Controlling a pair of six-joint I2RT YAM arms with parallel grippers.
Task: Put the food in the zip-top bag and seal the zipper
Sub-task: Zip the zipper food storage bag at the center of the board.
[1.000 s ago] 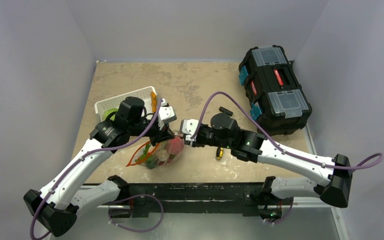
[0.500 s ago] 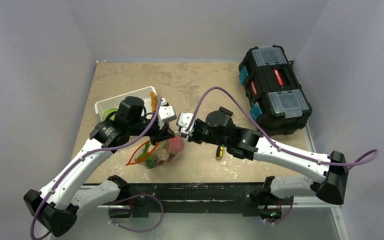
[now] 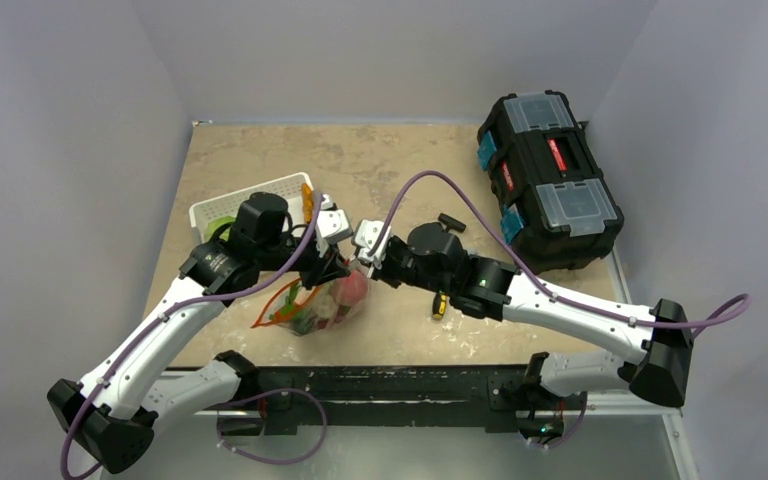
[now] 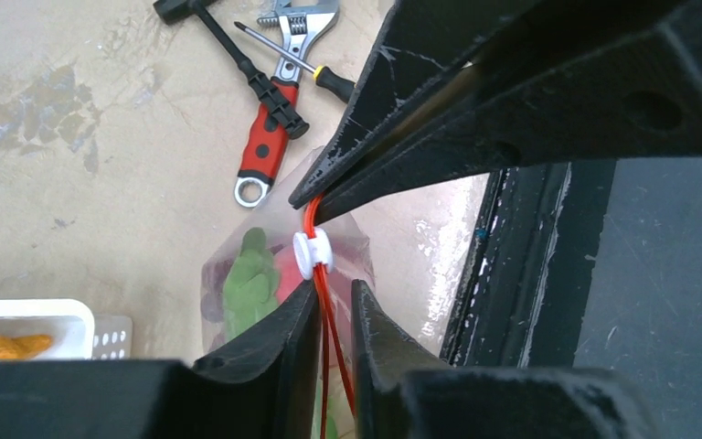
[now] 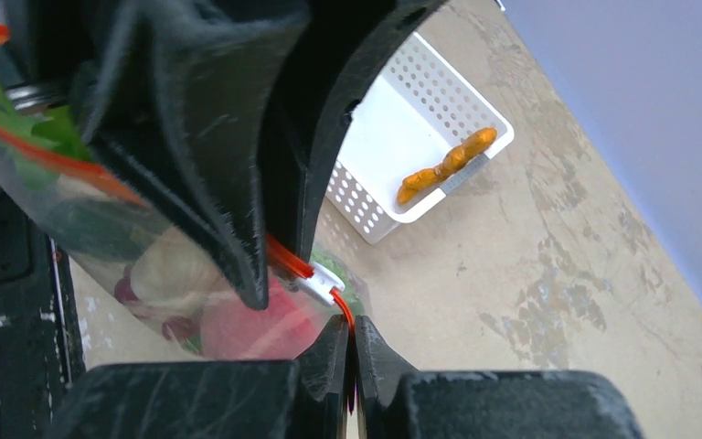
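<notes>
I have my left gripper's fingers on the open parts of the zipper behind the white slider, so it should open and take the white slider (image 4: pixel 313 252) while my right gripper holds still.
The zip-top bag (image 3: pixel 322 306) hangs just above the table's front edge, with a pink peach (image 3: pixel 353 289) and leafy greens (image 4: pixel 247 285) inside among other food. Its red-orange zipper (image 4: pixel 322 315) carries a white slider (image 4: pixel 313 254). My left gripper (image 4: pixel 334 297) is shut on the zipper just behind the slider, with a slim gap showing. My right gripper (image 5: pixel 349 322) is shut on the zipper's end just past the slider (image 5: pixel 322 284), tip to tip with the left gripper (image 3: pixel 328 268). A golden-brown twisted bread (image 5: pixel 445 165) lies in a white basket (image 5: pixel 393 146).
A red-handled wrench (image 4: pixel 270 151), a hammer (image 4: pixel 238 57) and a screwdriver (image 4: pixel 303 66) lie on the table beyond the bag. A black toolbox (image 3: pixel 548 180) stands at the back right. The black front rail (image 4: pixel 521 274) runs close beside the bag.
My right gripper moved left to the bag's mouth and closed on the end of the zipper. The left arm stayed where it was, holding the zipper.
</notes>
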